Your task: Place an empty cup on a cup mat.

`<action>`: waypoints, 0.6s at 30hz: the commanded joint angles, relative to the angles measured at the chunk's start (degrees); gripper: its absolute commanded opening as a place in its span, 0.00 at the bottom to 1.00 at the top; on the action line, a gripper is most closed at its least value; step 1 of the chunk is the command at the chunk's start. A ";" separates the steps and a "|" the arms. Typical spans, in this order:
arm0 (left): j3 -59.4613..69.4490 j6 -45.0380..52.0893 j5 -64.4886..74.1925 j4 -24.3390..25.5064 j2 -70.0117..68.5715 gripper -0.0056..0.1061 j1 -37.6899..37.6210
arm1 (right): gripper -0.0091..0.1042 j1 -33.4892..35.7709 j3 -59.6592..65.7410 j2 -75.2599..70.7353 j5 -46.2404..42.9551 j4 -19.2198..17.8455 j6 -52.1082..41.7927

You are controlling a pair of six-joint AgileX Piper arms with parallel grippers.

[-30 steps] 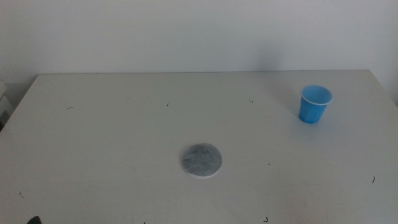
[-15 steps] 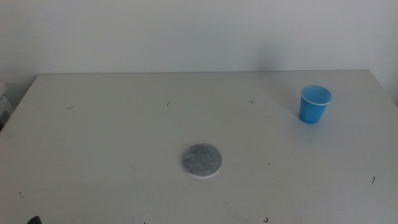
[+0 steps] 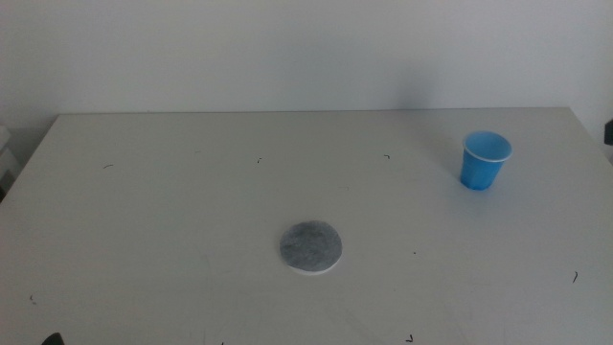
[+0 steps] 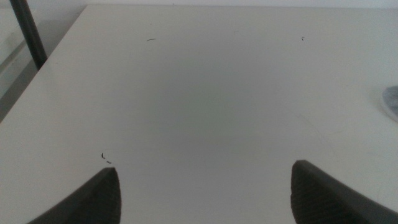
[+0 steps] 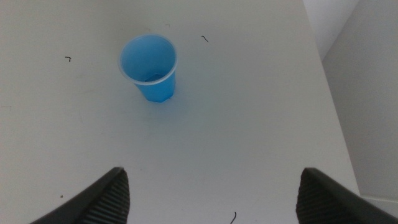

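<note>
The robot's right gripper should next go to the blue cup's rim (image 3: 510, 150) (image 5: 175, 64), on the side facing away from the grey cup mat, and close there.
The blue cup (image 3: 487, 160) stands upright and empty at the table's far right. The grey cup mat (image 3: 310, 246) lies flat near the middle, well to the cup's left and nearer the front. My right gripper (image 5: 212, 171) is open above the table a short way from the cup (image 5: 149, 68), not touching it; in the middle view only a dark sliver of that arm (image 3: 608, 131) shows at the right edge. My left gripper (image 4: 204, 169) is open and empty over the table's left part, with the mat's edge (image 4: 392, 102) at the side of its view.
The white table (image 3: 192, 211) ends close beyond the cup (image 5: 323, 68). A dark pole (image 4: 28, 31) stands past the table's left edge. A dark tip of the left arm (image 3: 50, 338) shows at the bottom left.
A dark sliver of the right arm has come in at the right edge of the middle view. The cup and the mat have not moved.
</note>
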 commanded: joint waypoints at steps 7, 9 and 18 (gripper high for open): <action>-0.34 -0.61 -3.78 0.02 -0.70 0.99 0.06 | 0.80 -0.32 -21.30 16.80 9.42 6.71 -7.47; -0.34 -0.61 -3.78 0.02 -0.70 0.99 0.06 | 0.80 -0.46 -25.94 20.21 12.39 7.29 -7.63; -0.34 -0.61 -3.78 0.02 -0.70 0.99 0.06 | 0.80 -0.46 -46.44 34.40 20.70 7.56 -7.20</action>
